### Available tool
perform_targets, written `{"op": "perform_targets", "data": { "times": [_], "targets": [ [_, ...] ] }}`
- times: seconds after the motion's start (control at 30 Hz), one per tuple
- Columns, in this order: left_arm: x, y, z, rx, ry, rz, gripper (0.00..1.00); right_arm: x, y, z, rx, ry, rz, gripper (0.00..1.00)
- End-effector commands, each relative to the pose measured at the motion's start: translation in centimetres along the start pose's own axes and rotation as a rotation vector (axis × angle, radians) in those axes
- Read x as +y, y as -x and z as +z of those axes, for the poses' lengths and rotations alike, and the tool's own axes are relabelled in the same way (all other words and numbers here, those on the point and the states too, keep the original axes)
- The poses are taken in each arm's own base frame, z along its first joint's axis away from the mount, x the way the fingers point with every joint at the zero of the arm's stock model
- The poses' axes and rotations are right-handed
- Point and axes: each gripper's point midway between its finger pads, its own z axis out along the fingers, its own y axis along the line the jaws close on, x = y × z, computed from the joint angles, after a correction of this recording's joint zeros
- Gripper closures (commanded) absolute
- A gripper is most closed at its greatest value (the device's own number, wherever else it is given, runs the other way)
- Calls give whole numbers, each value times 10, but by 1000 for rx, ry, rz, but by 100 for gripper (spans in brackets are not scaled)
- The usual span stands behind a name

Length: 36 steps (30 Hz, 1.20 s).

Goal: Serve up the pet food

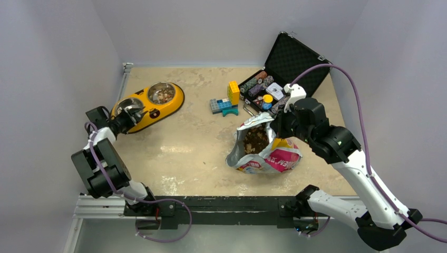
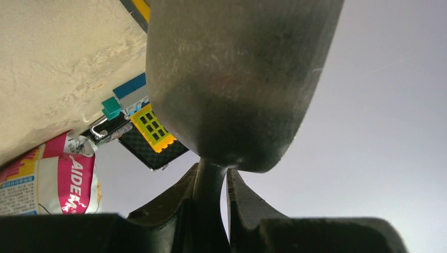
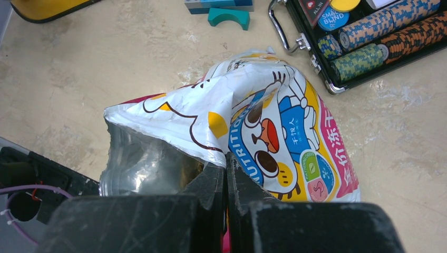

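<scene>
Next, I set the metal scoop with my left gripper on the bare table [image 1: 181, 149] between the yellow feeder and the bag.
The pet food bag [image 1: 271, 155] lies open mid-table, with brown kibble [image 1: 256, 139] showing in its mouth. More kibble [image 1: 162, 95] fills the far steel bowl of a yellow double feeder [image 1: 171, 105]. My right gripper [image 1: 274, 125] is shut on the bag's upper rim; in the right wrist view it [image 3: 226, 164] pinches the edge of the bag [image 3: 263, 121]. My left gripper [image 1: 124, 120] is shut on the handle of a metal scoop [image 2: 237, 79] and holds it over the feeder's near bowl [image 1: 130, 106]. In the left wrist view the gripper [image 2: 215, 176] clamps the handle, and the scoop's inside is hidden.
An open black case [image 1: 279, 74] of poker chips stands at the back right, just behind the bag. Yellow, blue and teal toy bricks [image 1: 226, 101] sit between case and feeder. Walls close in the table on the left, back and right.
</scene>
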Motion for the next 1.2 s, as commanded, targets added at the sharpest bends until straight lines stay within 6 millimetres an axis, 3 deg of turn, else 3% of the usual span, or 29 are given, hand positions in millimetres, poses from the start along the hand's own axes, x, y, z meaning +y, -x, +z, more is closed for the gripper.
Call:
{"op": "perform_targets", "data": {
  "times": [0.0, 0.1, 0.23, 0.63, 0.97, 1.17],
  "targets": [
    [-1, -9, -8, -17, 105, -170, 100, -10, -2, -3, 14, -53, -2, 100],
    [-14, -13, -6, 14, 130, -191, 100, -10, -2, -2, 16, -51, -7, 100],
    [-9, -16, -8, 0, 230, -283, 100, -9, 0, -1, 16, -51, -10, 100],
    [-42, -27, -10, -19, 291, -387, 100, -8, 1, 0, 20, -51, -9, 100],
    [-84, -52, -24, -24, 263, -359, 100, -5, 6, -1, 0, -35, -3, 100],
    [-80, -56, -24, -18, 287, -387, 100, -4, 10, -3, -10, -32, 0, 100]
  ]
}}
